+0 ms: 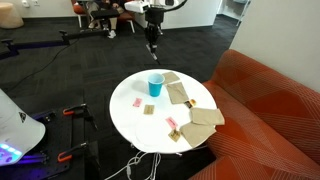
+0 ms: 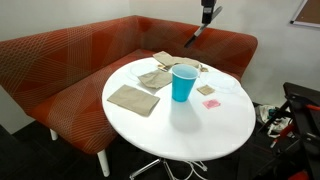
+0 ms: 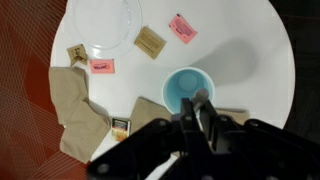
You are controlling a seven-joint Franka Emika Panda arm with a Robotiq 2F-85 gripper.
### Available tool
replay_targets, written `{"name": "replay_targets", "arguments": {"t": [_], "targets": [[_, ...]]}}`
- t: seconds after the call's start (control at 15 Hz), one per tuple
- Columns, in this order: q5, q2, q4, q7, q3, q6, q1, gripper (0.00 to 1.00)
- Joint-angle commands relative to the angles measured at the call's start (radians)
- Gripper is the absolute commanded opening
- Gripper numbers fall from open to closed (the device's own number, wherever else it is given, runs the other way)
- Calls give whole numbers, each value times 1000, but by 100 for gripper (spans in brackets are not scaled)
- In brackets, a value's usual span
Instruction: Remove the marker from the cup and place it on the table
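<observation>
I should use my gripper to set the marker down on the white table (image 1: 173,114) (image 3: 115,80) between the beige napkins and their nearest pink square.
The turquoise cup (image 1: 155,86) stands upright near the middle of the round white table (image 1: 130,115), and both show in an exterior view. The cup (image 2: 183,82) and table (image 2: 190,125) also show in an exterior view. My gripper (image 1: 152,30) hangs high above the table, well above the cup. It is shut on the slim grey marker (image 2: 196,35), which hangs tilted below the fingers (image 2: 206,18), clear of the cup. In the wrist view the fingers (image 3: 195,112) grip the marker (image 3: 200,97) over the cup's (image 3: 180,85) open rim. The cup looks empty.
Beige napkins (image 2: 133,99) and small cards lie on the table beside the cup, with flat pink squares (image 2: 211,103) and a clear round plate (image 3: 105,25). An orange-red sofa (image 2: 70,60) curves round the table's far side. Equipment stands on the dark floor.
</observation>
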Motion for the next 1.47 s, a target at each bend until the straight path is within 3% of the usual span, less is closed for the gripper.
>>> {"name": "replay_targets", "arguments": {"t": [0.0,0.6,0.73,1.07,1.4], "targets": [[-17,-74,-51,75,-10,37,-26,3],[-42,-57,-92,263,-89,185,-115,3],[-91,-30,-106,337,-108,237,-124,3],[-241,96,-117,544,-161,411,-114,3],[-275,216,-118,628,-204,516,-90,3]]}}
